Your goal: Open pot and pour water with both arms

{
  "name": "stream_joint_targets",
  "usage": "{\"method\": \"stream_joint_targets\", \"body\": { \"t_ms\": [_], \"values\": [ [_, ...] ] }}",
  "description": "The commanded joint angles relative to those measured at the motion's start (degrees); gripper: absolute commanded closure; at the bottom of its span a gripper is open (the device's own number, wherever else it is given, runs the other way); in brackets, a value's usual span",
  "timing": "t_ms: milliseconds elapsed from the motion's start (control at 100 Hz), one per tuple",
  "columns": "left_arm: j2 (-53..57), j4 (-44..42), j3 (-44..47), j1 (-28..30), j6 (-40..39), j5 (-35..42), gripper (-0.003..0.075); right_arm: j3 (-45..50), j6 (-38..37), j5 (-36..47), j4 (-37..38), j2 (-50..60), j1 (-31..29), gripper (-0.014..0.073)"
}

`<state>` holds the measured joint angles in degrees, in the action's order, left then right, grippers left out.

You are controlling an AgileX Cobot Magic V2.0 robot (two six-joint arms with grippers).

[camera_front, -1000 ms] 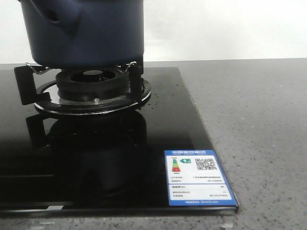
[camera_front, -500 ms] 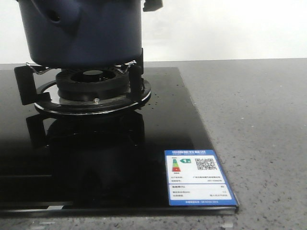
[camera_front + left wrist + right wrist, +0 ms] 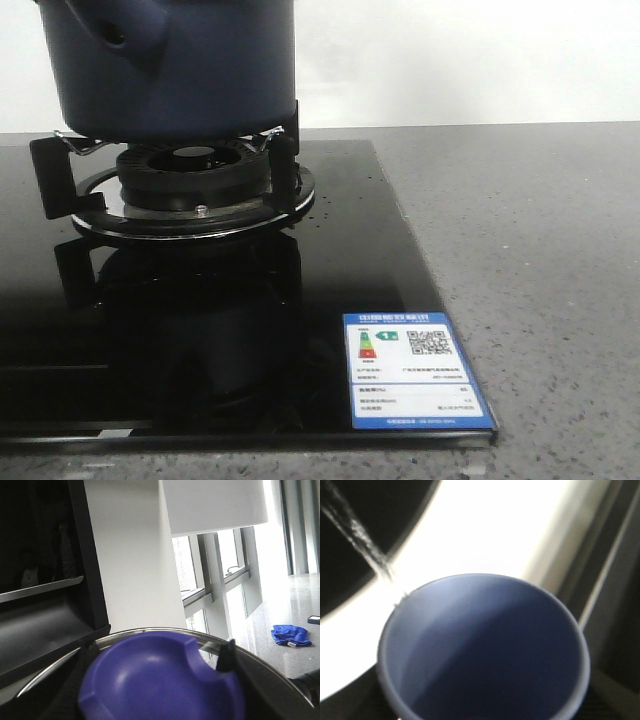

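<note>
My right gripper is going to put the pale blue cup down on the grey speckled counter point(image 3: 561, 207), beside the black glass hob.
The dark navy pot point(image 3: 180, 70) stands on the gas burner point(image 3: 190, 170) at the far left of the front view, its hollow nub point(image 3: 115, 38) facing the camera; its top is cut off by the frame. My left gripper point(image 3: 155, 662) is shut on the purple-blue lid knob point(image 3: 160, 685), with a black finger point(image 3: 226, 656) pressed against its side. The lid's metal rim point(image 3: 150, 631) curves behind the knob. My right gripper point(image 3: 482, 707) holds a pale blue cup point(image 3: 485, 650), seen mouth-on; its fingers are hidden behind the cup. Neither gripper shows in the front view.
The burner sits on a black glass hob point(image 3: 330, 260) with an energy label point(image 3: 415, 370) at its front right corner. Grey speckled counter point(image 3: 540, 250) lies to the right. A blue cloth point(image 3: 291, 635) lies on a far counter by the windows.
Half a second ago a dark part showed at the top edge above the pot's right side; it is out of view now. The pot has stayed on the burner.
</note>
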<state>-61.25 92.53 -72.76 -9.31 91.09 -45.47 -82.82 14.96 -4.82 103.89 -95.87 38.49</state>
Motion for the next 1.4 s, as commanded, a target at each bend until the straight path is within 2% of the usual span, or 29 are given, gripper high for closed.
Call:
{"method": "stream_joint_targets", "body": {
  "t_ms": [0,270,550,600,750,810,950,1070,1220,1310,1390],
  "values": [
    [1.25,4.72,-2.23,-0.29,-0.59,0.64,0.0447,-3.69,2.86,-2.27,1.7,2.48,0.05,0.0387],
    [1.25,4.72,-2.23,-0.29,-0.59,0.64,0.0447,-5.88,3.38,-0.25,1.7,2.48,0.05,0.0387],
    [1.25,4.72,-2.23,-0.29,-0.59,0.64,0.0447,-5.88,0.13,2.48,0.5,1.54,0.05,0.0387],
    [1.25,4.72,-2.23,-0.29,-0.59,0.64,0.0447,-5.76,-2.59,2.65,-2.23,1.0,0.05,0.0387],
    [1.25,4.59,-2.23,-0.29,-0.59,0.64,0.0447,-5.23,-17.21,3.28,-14.53,0.67,0.15,0.0387],
    [1.25,4.59,-2.23,-0.29,-0.59,0.64,0.0447,-5.23,-19.52,2.52,-16.82,0.67,0.15,0.0387],
    [1.25,4.59,-2.23,-0.29,-0.59,0.64,0.0447,-5.23,-24.56,-3.82,-19.79,1.17,0.15,0.0387],
    [1.25,4.59,-2.23,-0.29,-0.59,0.75,0.0448,-5.23,-32.77,-9.83,-24.55,3.48,-0.34,0.0387],
    [1.25,4.17,-2.23,-0.29,-0.59,0.86,0.0448,-5.23,-44.45,-11.63,-32.18,8.6,-4.28,0.0387],
    [1.25,3.47,-2.23,-0.29,-0.59,0.86,0.0448,-3.66,-45.69,-14.41,-39.16,12.04,-7.66,0.0387],
    [1.25,2.64,-2.23,-0.29,-0.59,0.86,0.0448,1.39,-46.1,-13.88,-44.23,15.99,-11.38,0.0387]
  ]
}}
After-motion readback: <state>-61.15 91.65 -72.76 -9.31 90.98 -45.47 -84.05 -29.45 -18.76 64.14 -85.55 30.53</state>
